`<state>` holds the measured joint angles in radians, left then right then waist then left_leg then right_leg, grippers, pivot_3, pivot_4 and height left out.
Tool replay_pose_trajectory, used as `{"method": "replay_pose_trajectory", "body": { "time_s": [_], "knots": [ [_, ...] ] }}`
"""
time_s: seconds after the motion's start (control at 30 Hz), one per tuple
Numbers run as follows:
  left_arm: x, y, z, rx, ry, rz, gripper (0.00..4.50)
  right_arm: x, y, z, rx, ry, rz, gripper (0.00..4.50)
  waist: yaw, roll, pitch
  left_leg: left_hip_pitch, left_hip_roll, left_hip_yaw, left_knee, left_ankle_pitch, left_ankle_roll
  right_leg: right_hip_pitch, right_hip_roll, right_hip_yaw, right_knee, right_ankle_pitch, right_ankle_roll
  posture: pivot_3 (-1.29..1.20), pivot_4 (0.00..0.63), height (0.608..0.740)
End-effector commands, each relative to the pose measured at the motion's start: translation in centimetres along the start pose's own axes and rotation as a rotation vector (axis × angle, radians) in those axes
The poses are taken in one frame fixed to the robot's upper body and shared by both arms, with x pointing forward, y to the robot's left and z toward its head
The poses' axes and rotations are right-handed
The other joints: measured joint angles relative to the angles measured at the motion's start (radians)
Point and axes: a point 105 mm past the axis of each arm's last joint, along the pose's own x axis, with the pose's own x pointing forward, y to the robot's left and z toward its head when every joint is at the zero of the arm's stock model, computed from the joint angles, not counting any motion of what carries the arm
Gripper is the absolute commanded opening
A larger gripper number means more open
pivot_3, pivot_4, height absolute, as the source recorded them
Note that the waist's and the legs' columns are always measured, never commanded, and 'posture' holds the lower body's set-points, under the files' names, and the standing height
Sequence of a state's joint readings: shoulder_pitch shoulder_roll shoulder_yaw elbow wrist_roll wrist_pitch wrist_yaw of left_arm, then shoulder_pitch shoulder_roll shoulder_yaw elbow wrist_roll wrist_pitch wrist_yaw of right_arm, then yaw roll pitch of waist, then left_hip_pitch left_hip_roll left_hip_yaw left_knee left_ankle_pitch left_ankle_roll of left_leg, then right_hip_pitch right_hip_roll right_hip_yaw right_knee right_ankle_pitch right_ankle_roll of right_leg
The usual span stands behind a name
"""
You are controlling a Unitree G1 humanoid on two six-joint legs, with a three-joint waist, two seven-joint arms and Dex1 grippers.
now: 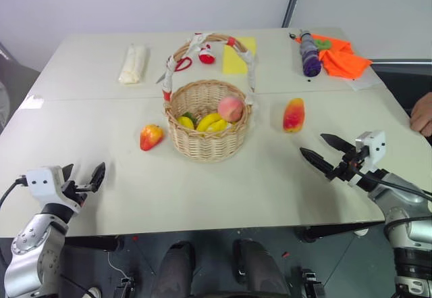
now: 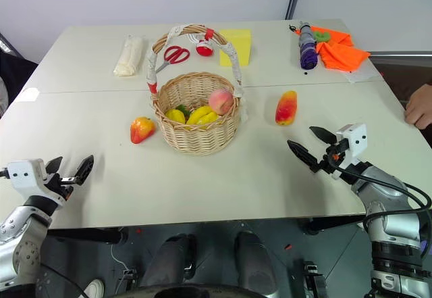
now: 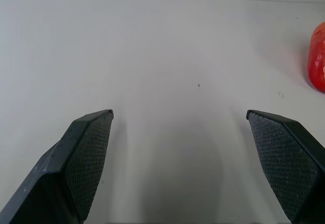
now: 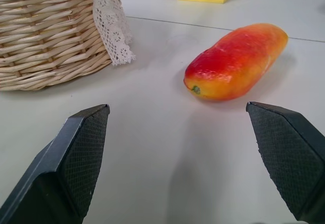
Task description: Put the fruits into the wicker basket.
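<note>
My right gripper is to go next to the mango-like fruit beside the wicker basket and close around its red half (image 1: 293, 120) (image 4: 218, 74) near the stem.
The wicker basket (image 1: 202, 146) stands mid-table, its tall handle wrapped in white cloth and red tape. A squat red-orange fruit (image 1: 150, 136) lies just left of it. An elongated mango-like fruit (image 1: 293, 115) lies to its right, and the right wrist view shows this fruit (image 4: 236, 61) beside the basket (image 4: 45, 41). My left gripper (image 1: 84, 174) hovers open and empty at the table's near left edge, well short of the squat fruit (image 3: 318, 56). Near the front right, my right gripper (image 1: 312, 144) is open and empty, pointing toward the mango-like fruit from a short distance.
Yellow bananas (image 1: 209, 122) and a pink peach (image 1: 230, 108) lie inside the basket. At the far side are a white rolled cloth (image 1: 133, 64), red scissors (image 2: 176, 55), a yellow block (image 2: 236, 46), a purple folded item (image 1: 310, 55) and an orange cloth (image 1: 341, 58). A person's hand (image 1: 423, 114) rests at the right edge.
</note>
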<state>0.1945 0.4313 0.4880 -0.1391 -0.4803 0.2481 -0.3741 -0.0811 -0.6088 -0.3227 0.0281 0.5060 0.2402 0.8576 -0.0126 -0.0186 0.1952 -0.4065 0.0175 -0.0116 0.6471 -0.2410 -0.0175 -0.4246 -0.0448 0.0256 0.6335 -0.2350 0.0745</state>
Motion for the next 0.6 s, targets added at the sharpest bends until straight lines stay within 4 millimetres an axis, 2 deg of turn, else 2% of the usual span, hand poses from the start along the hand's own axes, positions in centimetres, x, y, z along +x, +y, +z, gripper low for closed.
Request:
{"method": "replay_pose_trajectory", "body": {
  "time_s": [0.03,0.33,0.47,0.6],
  "knots": [
    [-0.2,0.0,1.4,0.036,-0.051,-0.004,4.50,0.1,-0.1,1.1,-0.030,-0.040,0.002,4.48,0.000,0.000,0.000,0.000,0.000,0.000,0.000,0.000,0.000,0.000,0.000,0.000,0.000,0.000,0.000,0.00,0.150,0.740],
    [0.7,-1.2,2.3,0.003,-0.054,-0.057,4.50,0.4,0.5,1.9,-0.063,-0.051,0.041,4.48,0.000,0.000,0.000,0.000,0.000,0.000,0.000,0.000,0.000,0.000,0.000,0.000,0.000,0.000,0.000,0.00,0.150,0.740],
    [1.8,-3.0,4.7,0.012,-0.066,-0.160,4.50,0.6,1.5,3.9,-0.091,-0.075,0.117,4.48,0.001,0.000,0.000,0.000,0.000,0.000,0.000,0.000,0.000,0.000,0.000,0.000,0.000,0.000,0.000,0.00,0.150,0.740],
    [3.4,-4.8,6.7,0.044,-0.046,-0.242,4.50,0.5,4.2,5.8,-0.126,-0.050,0.270,4.48,0.001,0.000,0.000,0.000,0.000,0.000,0.000,0.000,0.000,0.000,0.000,0.000,0.000,0.000,0.000,0.00,0.150,0.740]
  ]
}}
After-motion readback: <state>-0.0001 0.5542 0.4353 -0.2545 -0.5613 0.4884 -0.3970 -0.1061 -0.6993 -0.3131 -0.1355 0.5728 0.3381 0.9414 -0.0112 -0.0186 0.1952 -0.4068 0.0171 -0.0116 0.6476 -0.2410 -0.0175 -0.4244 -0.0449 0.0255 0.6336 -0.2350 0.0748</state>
